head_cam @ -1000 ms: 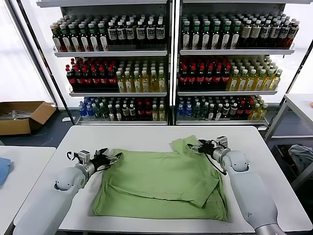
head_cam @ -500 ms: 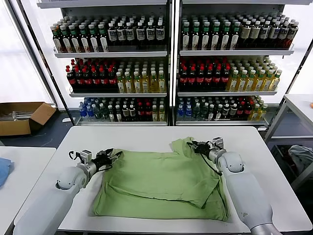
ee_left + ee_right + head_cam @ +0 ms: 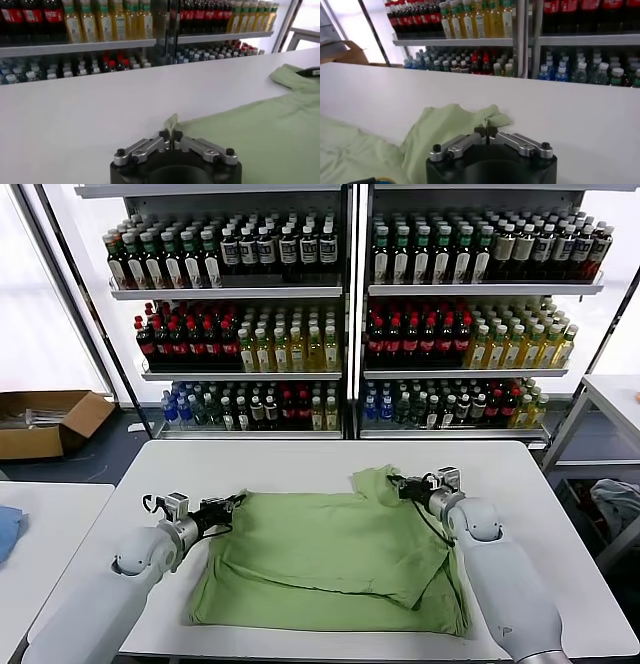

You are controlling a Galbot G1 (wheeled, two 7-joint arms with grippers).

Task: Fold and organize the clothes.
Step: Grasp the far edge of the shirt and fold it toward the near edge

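Note:
Next, I let go of the shirt's far corner with my left gripper on the shirt's near layer [image 3: 226, 587], just inside the shirt's side edge.
A light green shirt [image 3: 335, 559], plain side up and partly folded, lies spread on the white table [image 3: 290, 464]. My left gripper [image 3: 238, 502] is shut on the shirt's far left corner; in the left wrist view a small tuft of green cloth [image 3: 171, 121] sticks up between the closed jaws of the left gripper [image 3: 171, 134]. My right gripper [image 3: 401, 485] is shut on the bunched sleeve at the far right corner, and the right wrist view shows the right gripper [image 3: 485, 132] pinching the sleeve's tip [image 3: 495, 118]. The shirt's collar and print are hidden.
Shelves of drink bottles [image 3: 350, 324] stand behind the table. A cardboard box [image 3: 45, 422] sits on the floor at the far left. A second table [image 3: 40, 534] with a blue cloth [image 3: 8, 529] adjoins on the left, and another table [image 3: 610, 399] stands at the right.
Both grippers went from open to shut, pinching the shirt's two far corners. The left gripper slid slightly right onto the cloth edge; the right gripper moved slightly toward the sleeve.

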